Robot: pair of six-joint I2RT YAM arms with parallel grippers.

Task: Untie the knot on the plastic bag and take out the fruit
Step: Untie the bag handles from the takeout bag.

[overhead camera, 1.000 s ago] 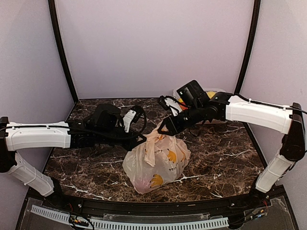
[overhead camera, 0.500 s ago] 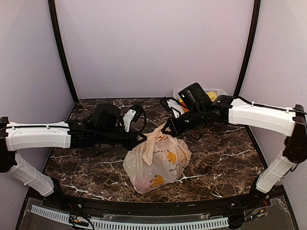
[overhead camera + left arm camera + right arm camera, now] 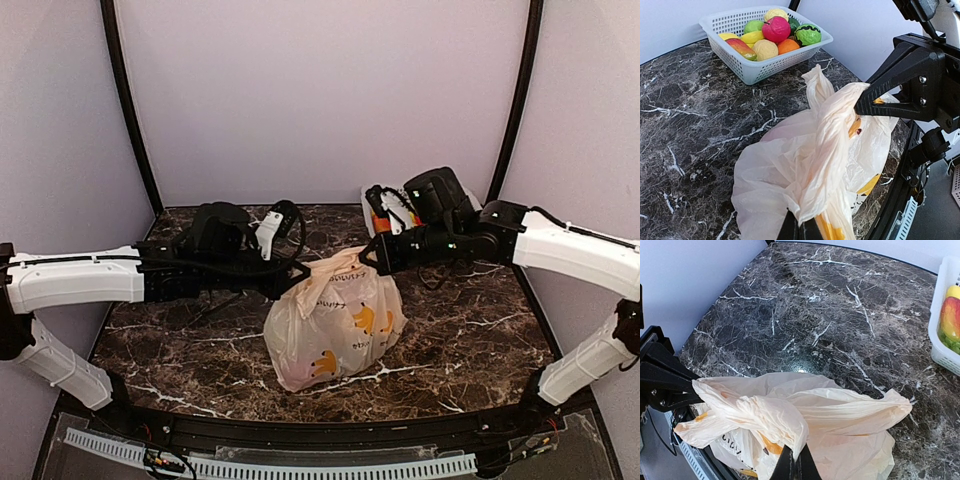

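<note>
My left gripper holds the handle's end, away from the bag's twisted knot, so it should open, grab the plastic nearer my right gripper [image 3: 326, 271], then pull the bag open.
The cream plastic bag [image 3: 335, 325] with yellow-orange prints stands on the marble table, near the front centre. Its twisted knot [image 3: 335, 270] is stretched between both grippers. My left gripper [image 3: 297, 283] is shut on the bag's left handle; in the left wrist view [image 3: 800, 229] the plastic [image 3: 810, 165] runs out of the closed tips. My right gripper [image 3: 368, 255] is shut on the right handle; the right wrist view [image 3: 794, 467] shows the bag [image 3: 790, 420] bunched in its tips. The fruit inside the bag is hidden.
A white mesh basket [image 3: 735, 55] full of toy fruit stands at the back right of the table, behind the right arm [image 3: 560, 240]; its corner shows in the right wrist view [image 3: 940, 340]. Dark marble table [image 3: 180, 340] with curved walls behind.
The right gripper has pulled its handle to the right and up, the left gripper rose slightly. The bag slid right and its top is stretched tauter.
</note>
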